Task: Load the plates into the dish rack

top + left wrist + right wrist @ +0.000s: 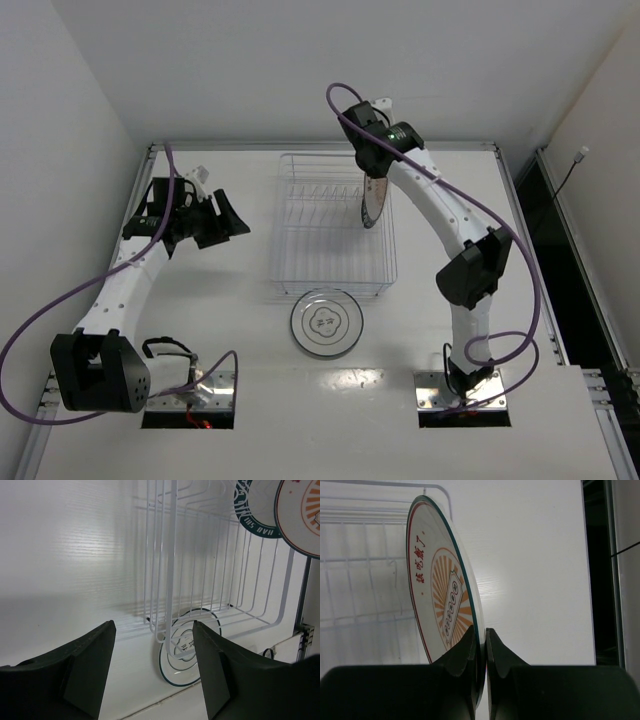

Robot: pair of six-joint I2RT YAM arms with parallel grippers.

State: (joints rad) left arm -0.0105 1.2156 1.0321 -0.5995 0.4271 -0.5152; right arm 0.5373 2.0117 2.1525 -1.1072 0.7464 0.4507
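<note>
My right gripper should set the orange-patterned plate down in the dish rack slot [364, 194] [404, 591] next to the blue-teal rimmed plate.
The dish rack [335, 225] stands mid-table. My right gripper [372, 178] is shut on the rim of the orange-patterned plate [445, 595] and holds it on edge over the rack's right side; the plate also shows in the left wrist view [302, 515]. The blue-teal rimmed plate [252, 510] stands upright just behind it, partly hidden. The plate with the thin dark ring [326, 322] lies flat on the table in front of the rack. My left gripper [225, 218] is open and empty, left of the rack.
The rack's near corner [162, 630] is close in front of my left fingers. Two cut-outs with cables [190, 400] lie at the table's near edge. A dark gap [545, 230] runs along the right side.
</note>
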